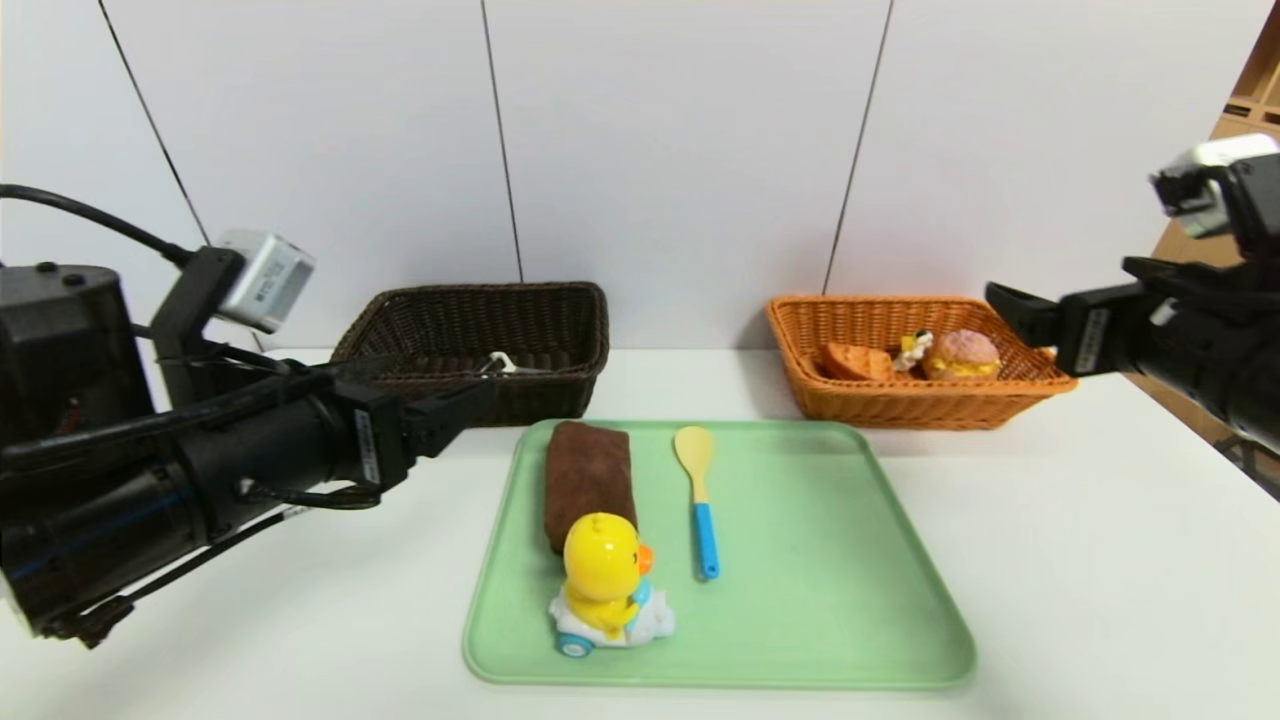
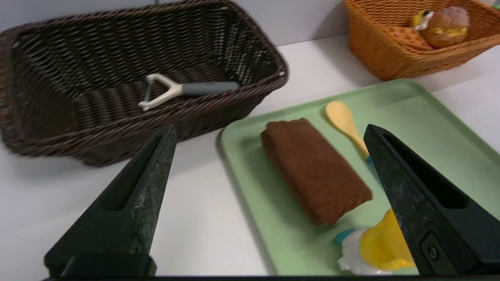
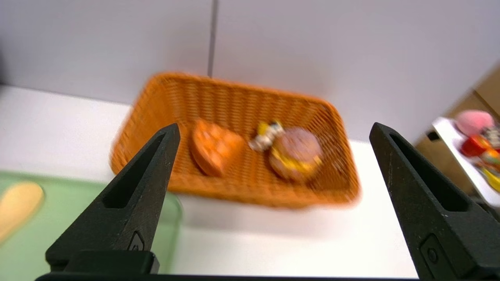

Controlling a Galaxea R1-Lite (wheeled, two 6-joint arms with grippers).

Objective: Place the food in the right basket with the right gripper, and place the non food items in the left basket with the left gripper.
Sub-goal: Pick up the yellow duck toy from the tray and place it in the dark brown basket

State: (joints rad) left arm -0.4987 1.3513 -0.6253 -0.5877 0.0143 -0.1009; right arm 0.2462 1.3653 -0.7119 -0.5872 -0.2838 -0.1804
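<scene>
The yellow duck on the green tray is next for my left gripper, which should go there and close on the duck's body (image 1: 603, 608) (image 2: 385, 243) just under its head.
The waffle wedge (image 1: 857, 362) and the bun (image 1: 962, 354) lie in the orange-tan basket (image 1: 900, 405). The peeler (image 2: 183, 90) lies in the dark brown basket (image 1: 560, 380). The brown towel (image 1: 588, 480), the yellow duck (image 1: 605, 580) and the blue-handled spoon (image 1: 698, 490) rest on the green tray (image 1: 830, 600). My left gripper (image 1: 470, 400) is open and empty, in the air between the dark basket and the tray's left far corner, pointing at the towel (image 2: 312, 168). My right gripper (image 1: 1005, 305) is open and empty, held high to the right of the orange basket (image 3: 234, 183).
The two baskets stand at the back of the white table against a white panelled wall. The tray sits in the middle front. A side shelf with colourful toys (image 3: 476, 144) shows beyond the table's right edge.
</scene>
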